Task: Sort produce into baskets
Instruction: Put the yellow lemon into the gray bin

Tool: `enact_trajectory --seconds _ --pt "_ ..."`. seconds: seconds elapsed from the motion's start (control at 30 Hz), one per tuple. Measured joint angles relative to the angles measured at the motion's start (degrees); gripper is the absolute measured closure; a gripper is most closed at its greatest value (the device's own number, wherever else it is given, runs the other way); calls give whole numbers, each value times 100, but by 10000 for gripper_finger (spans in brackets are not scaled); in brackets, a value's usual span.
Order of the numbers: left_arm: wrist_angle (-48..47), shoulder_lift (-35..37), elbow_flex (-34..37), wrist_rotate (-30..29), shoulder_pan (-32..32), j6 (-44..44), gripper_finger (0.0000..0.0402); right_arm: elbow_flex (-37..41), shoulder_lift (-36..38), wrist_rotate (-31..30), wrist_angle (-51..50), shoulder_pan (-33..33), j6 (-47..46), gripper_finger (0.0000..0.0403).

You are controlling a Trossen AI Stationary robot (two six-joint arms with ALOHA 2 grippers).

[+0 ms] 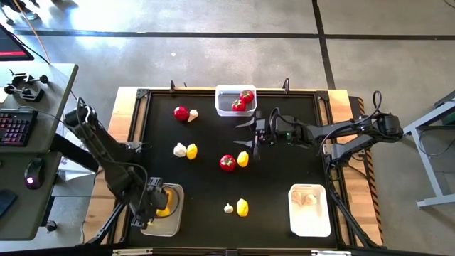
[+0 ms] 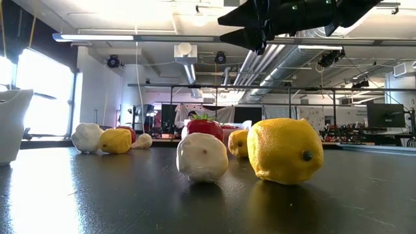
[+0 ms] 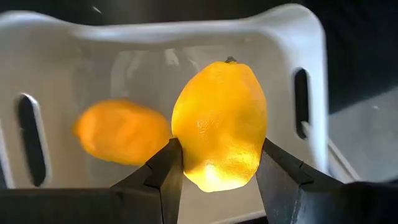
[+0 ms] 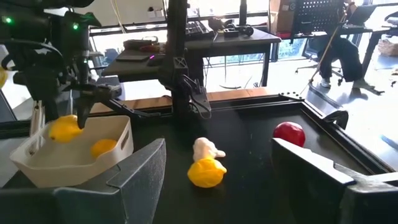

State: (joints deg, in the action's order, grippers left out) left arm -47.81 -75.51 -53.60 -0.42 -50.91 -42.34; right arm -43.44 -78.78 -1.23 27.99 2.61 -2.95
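The robot's left gripper needs to release the yellow lemon in the far end of the beige basket [image 1: 174, 193] [image 3: 87, 74], next to the second lemon.
My left gripper [image 1: 161, 202] is shut on a yellow lemon [image 3: 219, 127] above the beige basket [image 1: 174, 217] at the table's near left. A second lemon [image 3: 121, 132] lies in that basket. My right gripper [image 1: 247, 134] is open and empty, raised above the table's middle, between the clear basket [image 1: 229, 91] holding two tomatoes [image 1: 242, 100] and a tomato [image 1: 227, 163] with a lemon [image 1: 243, 158]. The white basket [image 1: 309, 222] at the near right holds garlic [image 1: 307, 198]. My left gripper pinches the lemon between its two fingers, one on each of two opposite sides [image 3: 188, 152]. The fingers come from above, pointing down. The lemon is over the basket's opening [image 4: 65, 129]; whether it touches the basket's floor I cannot tell.
Loose on the black table lie a tomato [image 1: 181, 112] with garlic [image 1: 193, 114] at the far left, garlic [image 1: 180, 149] with a lemon [image 1: 191, 151] left of the middle, and garlic [image 1: 228, 208] with a lemon [image 1: 242, 207] near the front edge.
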Motion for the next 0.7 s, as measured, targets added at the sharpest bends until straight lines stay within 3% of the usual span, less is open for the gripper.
enact_trajectory --seconds 0.13,0.3,0.7 --pt "-7 -73 0 -367 108 447 256 0 0 1 -14 0 42 124" --pt "-83 -71 0 -1077 322 1910 256 0 0 0 -133 0 42 124" --pt "-766 -502 0 -1220 924 5130 257 0 0 -164 -214 0 42 124"
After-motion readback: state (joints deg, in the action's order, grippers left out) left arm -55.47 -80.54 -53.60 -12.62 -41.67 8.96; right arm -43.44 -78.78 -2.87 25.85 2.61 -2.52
